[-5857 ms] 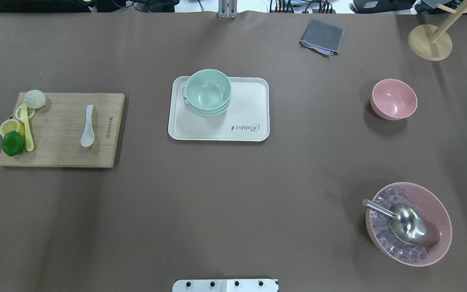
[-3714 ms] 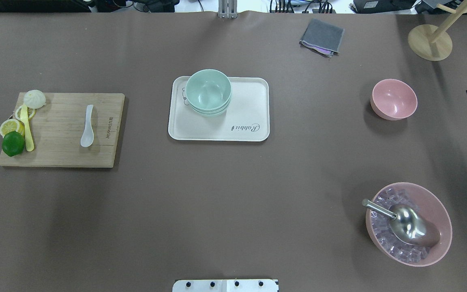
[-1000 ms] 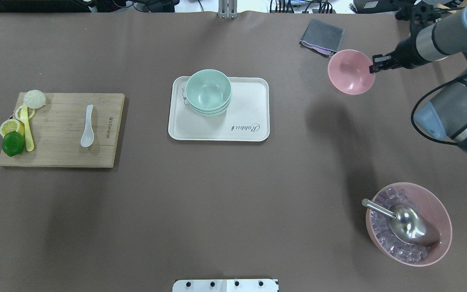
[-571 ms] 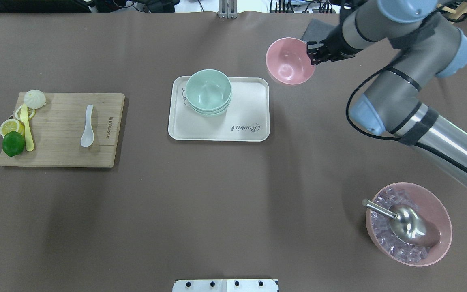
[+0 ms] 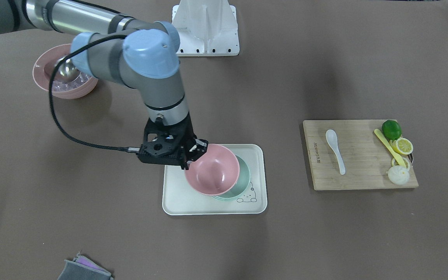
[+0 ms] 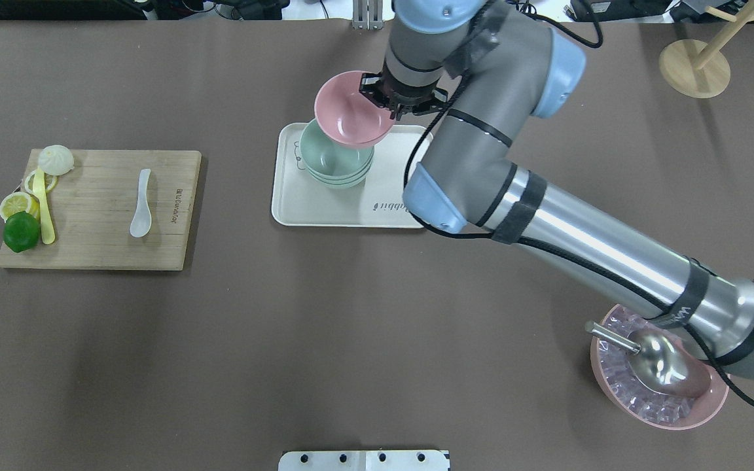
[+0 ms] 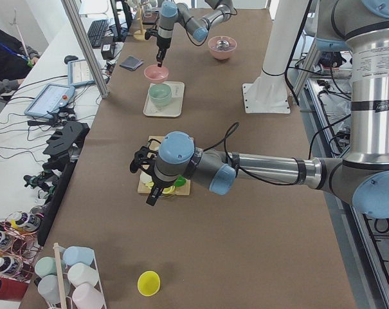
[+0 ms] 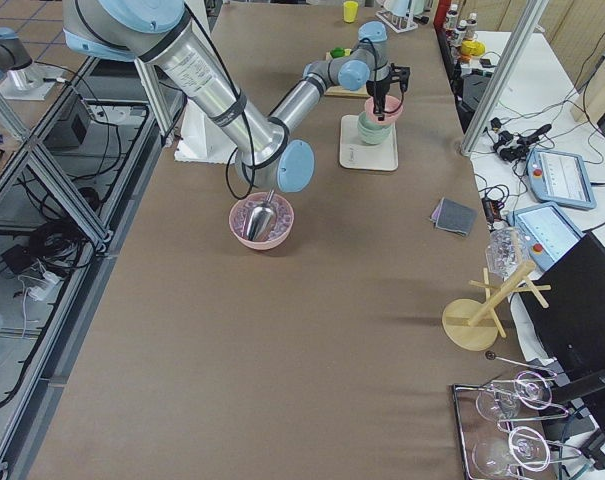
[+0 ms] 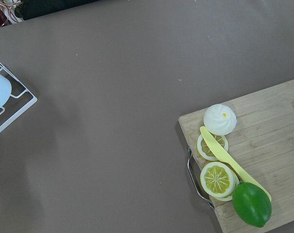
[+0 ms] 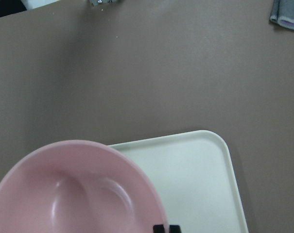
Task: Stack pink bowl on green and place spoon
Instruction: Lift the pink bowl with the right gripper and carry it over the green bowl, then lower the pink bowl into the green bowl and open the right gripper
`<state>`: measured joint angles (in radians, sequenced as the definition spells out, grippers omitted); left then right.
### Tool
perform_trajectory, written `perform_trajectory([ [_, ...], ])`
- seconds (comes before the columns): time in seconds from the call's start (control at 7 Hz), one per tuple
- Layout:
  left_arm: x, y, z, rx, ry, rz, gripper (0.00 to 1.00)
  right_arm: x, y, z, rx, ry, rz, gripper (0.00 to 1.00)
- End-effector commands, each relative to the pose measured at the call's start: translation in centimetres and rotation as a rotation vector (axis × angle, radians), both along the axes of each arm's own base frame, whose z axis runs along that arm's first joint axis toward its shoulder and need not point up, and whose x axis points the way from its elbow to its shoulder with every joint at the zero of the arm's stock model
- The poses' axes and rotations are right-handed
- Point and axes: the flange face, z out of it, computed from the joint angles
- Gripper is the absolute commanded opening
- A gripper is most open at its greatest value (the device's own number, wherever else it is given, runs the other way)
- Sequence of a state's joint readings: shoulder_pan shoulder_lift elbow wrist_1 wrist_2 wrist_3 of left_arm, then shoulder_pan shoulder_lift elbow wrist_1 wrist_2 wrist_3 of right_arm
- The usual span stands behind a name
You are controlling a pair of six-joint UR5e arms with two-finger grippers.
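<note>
Next, my right gripper will carry the pink bowl across and release it inside the stack of mint-green bowls (image 5: 230, 174) on the cream tray. The pink bowl is still only partly over that stack now.
My right gripper (image 6: 393, 108) is shut on the rim of the plain pink bowl (image 6: 349, 111) and holds it, tilted, just above and partly over the stack of mint-green bowls (image 6: 330, 165) on the cream tray (image 6: 351, 214). In the front-facing view the pink bowl (image 5: 213, 170) covers most of the green stack (image 5: 244, 175). The white spoon (image 6: 141, 204) lies on the wooden cutting board (image 6: 95, 256) at the left. My left gripper (image 7: 151, 195) shows only in the exterior left view, above the board; I cannot tell if it is open.
A lime (image 6: 21, 230), lemon slices, a yellow utensil (image 6: 43, 208) and a bun (image 6: 56, 159) sit on the board's left end. A pink bowl of clear cubes (image 6: 675, 409) with a steel scoop (image 6: 660, 363) stands front right. A wooden stand (image 6: 694, 65) is back right.
My right arm came in from the right, took the pink bowl by its rim, lifted it and carried it left toward the green bowls. The spoon has not moved.
</note>
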<state>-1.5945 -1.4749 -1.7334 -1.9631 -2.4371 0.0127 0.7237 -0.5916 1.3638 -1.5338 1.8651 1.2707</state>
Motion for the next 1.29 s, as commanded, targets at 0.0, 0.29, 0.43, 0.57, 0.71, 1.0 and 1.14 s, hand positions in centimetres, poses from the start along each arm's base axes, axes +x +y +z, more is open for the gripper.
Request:
perform_trajectory([
  [0.0,0.0,1.1,0.8,-0.006,0.0,0.0,0.98,-4.6,0.7,-1.5,-0.051,0.059,-0.029,0.0],
  [0.29,0.0,1.5,0.9,-0.002,0.005,-0.009,0.98,-5.7,1.0,-0.3,-0.058,0.077,-0.046,0.0],
  [0.43,0.0,1.5,1.0,-0.003,0.005,-0.009,0.98,-5.6,0.9,-0.4,-0.056,0.075,-0.042,0.0],
  [0.57,0.0,1.5,1.0,-0.003,0.005,-0.009,0.98,-5.5,0.6,-0.2,-0.037,0.087,-0.021,0.0],
  [0.71,0.0,1.5,1.0,-0.003,0.005,-0.009,0.98,-5.5,0.3,0.3,-0.006,0.064,-0.005,0.0],
  [1.0,0.0,1.5,1.0,-0.006,0.005,-0.01,0.98,-5.8,-0.1,1.0,0.001,0.059,-0.003,0.0],
  [1.14,0.0,1.5,1.0,-0.005,0.005,-0.01,0.98,-6.1,-0.4,1.5,-0.002,0.064,-0.004,0.0],
])
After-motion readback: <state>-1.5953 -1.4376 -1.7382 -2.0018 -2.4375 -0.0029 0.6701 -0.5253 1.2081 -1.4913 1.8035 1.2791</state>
